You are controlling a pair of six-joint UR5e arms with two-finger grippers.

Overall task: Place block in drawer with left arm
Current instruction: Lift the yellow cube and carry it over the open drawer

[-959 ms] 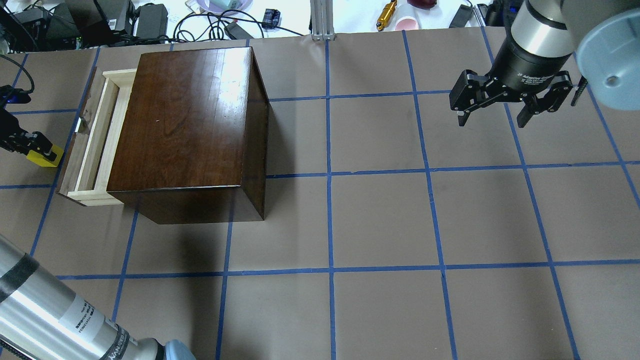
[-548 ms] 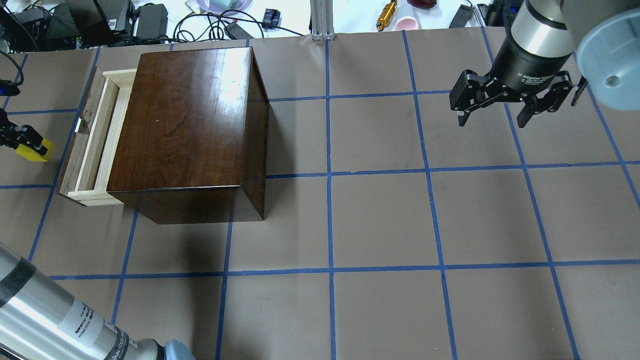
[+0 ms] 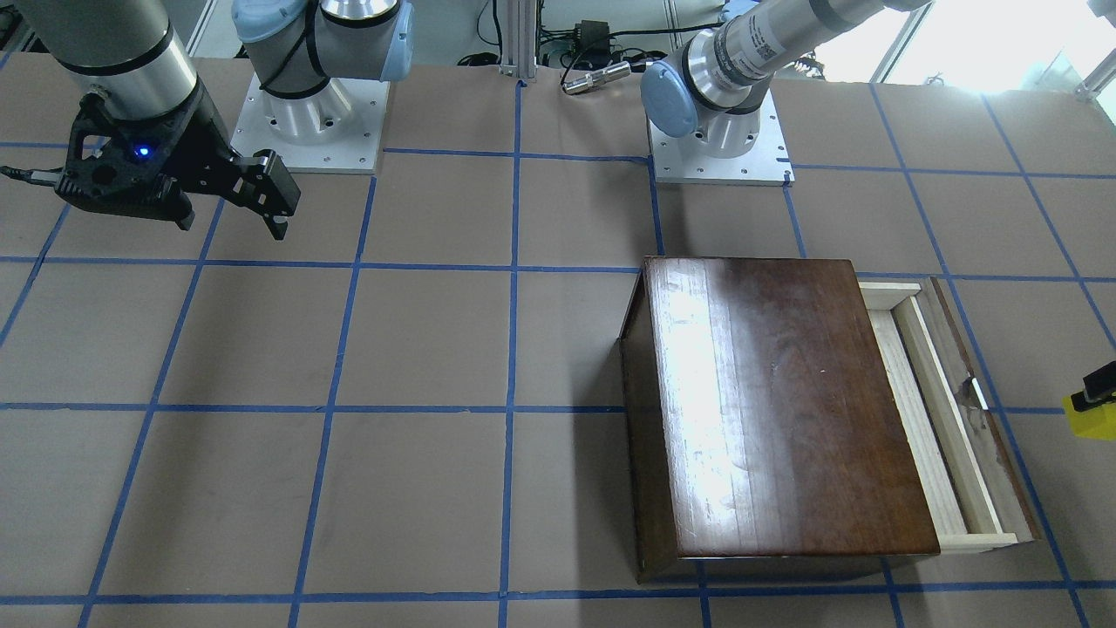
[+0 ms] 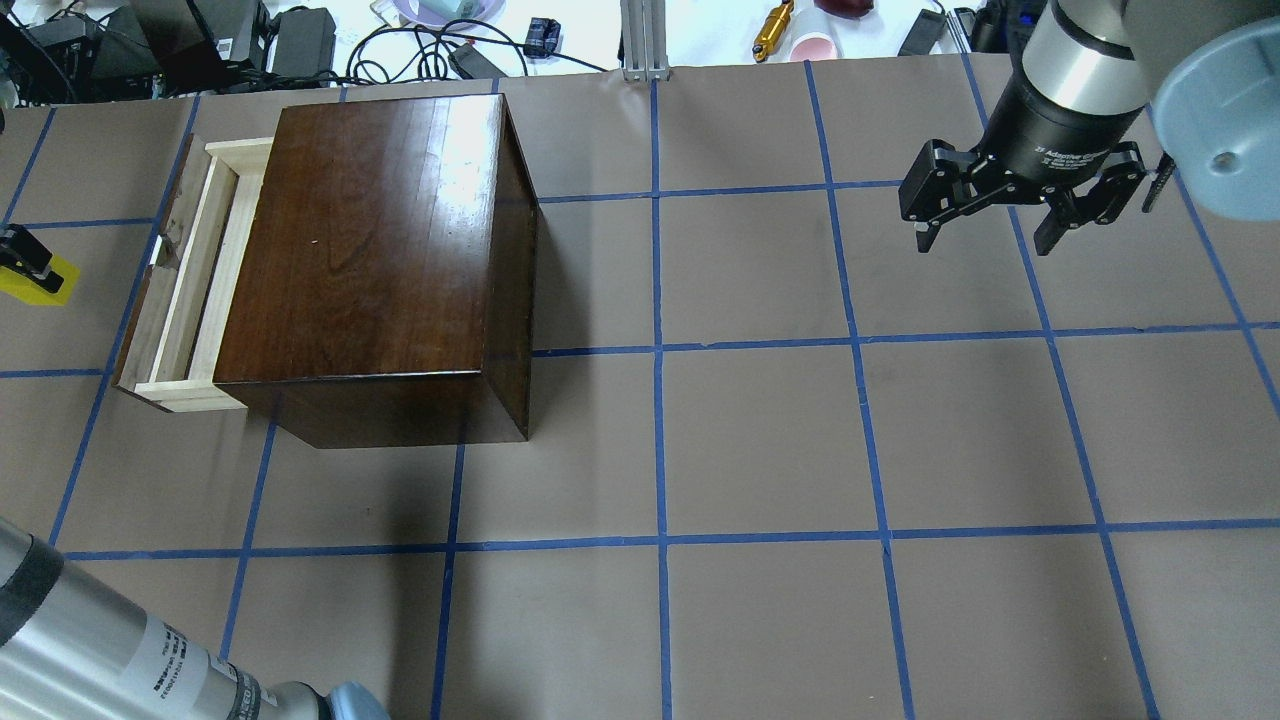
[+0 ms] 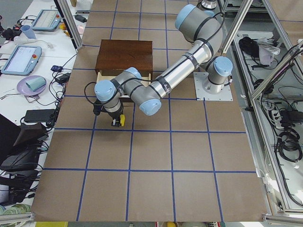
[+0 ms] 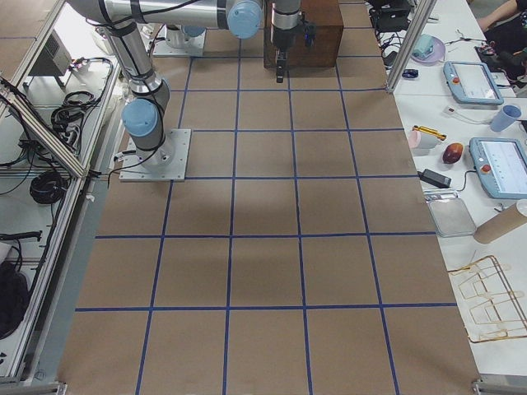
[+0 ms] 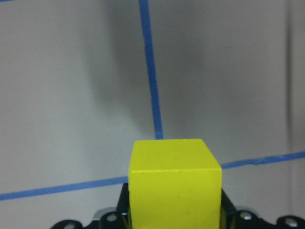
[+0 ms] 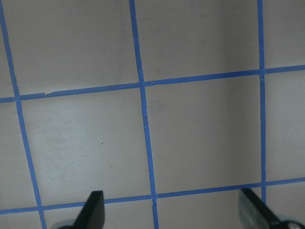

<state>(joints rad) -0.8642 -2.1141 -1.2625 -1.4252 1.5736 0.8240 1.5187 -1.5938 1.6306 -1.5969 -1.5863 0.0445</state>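
Observation:
Next, my left gripper lets go of the yellow block on the pale bottom of the drawer, about midway (image 3: 923,417) along it, behind the drawer's white handle.
The small yellow block (image 4: 32,281) is held in my left gripper (image 4: 26,268), which is shut on it at the far left edge of the overhead view. It is left of the drawer (image 4: 186,285), apart from it. The block also shows in the front view (image 3: 1090,420), in the left view (image 5: 122,120) and fills the lower left wrist view (image 7: 174,179). The drawer of pale wood stands pulled out of the dark-brown box (image 4: 375,240) and looks empty. My right gripper (image 4: 985,238) is open and empty at the far right, above bare table (image 8: 200,138).
Cables, a gold tool (image 4: 773,30) and a pink cup (image 4: 815,45) lie past the table's far edge by an aluminium post (image 4: 640,40). The table (image 4: 760,440) carries blue tape grid lines. The left arm's forearm (image 4: 90,650) crosses the lower left corner.
My left gripper has lifted the yellow block higher, with only a little sideways movement. The right arm, the box and the drawer have not moved.

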